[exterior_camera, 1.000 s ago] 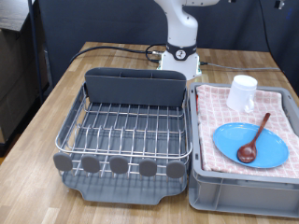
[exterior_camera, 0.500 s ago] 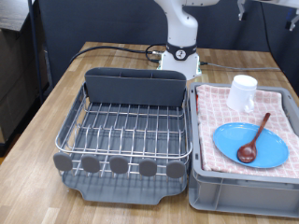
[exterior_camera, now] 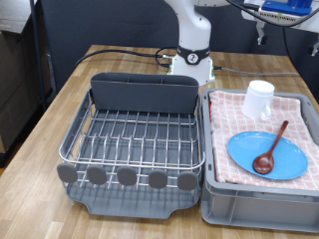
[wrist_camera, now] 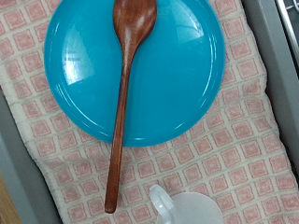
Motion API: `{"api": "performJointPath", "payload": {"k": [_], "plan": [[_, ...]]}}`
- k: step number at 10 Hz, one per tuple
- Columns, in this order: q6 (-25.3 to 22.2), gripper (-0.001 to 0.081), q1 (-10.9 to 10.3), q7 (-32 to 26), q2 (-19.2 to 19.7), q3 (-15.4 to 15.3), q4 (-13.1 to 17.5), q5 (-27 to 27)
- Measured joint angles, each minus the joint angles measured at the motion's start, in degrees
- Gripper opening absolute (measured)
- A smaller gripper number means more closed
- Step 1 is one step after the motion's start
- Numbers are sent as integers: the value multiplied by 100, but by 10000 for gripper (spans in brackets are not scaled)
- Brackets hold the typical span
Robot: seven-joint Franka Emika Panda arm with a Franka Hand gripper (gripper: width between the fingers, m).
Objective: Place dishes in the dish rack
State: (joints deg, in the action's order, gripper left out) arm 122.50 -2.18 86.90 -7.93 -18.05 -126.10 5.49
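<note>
The dark wooden spoon lying across the light-blue plate is next, and my gripper should go to the middle of the handle (exterior_camera: 279, 138) (wrist_camera: 120, 128) of that spoon and close there.
The light-blue plate (exterior_camera: 284, 159) lies flat on the checked cloth in the grey crate at the exterior view's right. The dark wooden spoon (exterior_camera: 271, 147) lies across it, bowl on the plate, handle pointing to the far right. The white cup (exterior_camera: 259, 98) stands behind them on the cloth. The silver wire dish rack (exterior_camera: 135, 139), with its grey caddy (exterior_camera: 145, 95), holds no dishes. My gripper (exterior_camera: 288, 20) hangs high above the crate at the exterior view's top right and touches nothing. The wrist view looks down on the plate (wrist_camera: 177, 75), the spoon (wrist_camera: 121, 121) and the cup's rim (wrist_camera: 192, 207); no fingers show in it.
The grey plastic crate (exterior_camera: 259, 207) lined with red-and-white checked cloth (exterior_camera: 297, 112) sits right beside the rack on the wooden table (exterior_camera: 60, 110). The robot base (exterior_camera: 191, 62) and a black cable stand behind the rack.
The hand has come down into the exterior view at the top right above the crate. The plate, spoon, cup and rack have not moved.
</note>
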Motion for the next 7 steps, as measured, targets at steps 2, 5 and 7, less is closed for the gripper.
{"api": "performJointPath", "payload": {"k": [2, 5, 7], "plan": [[252, 803, 0, 65, 133, -15, -145, 143], [570, 803, 0, 432, 422, -70, -307, 354], [747, 803, -3, 605, 676, -97, -316, 459]]}}
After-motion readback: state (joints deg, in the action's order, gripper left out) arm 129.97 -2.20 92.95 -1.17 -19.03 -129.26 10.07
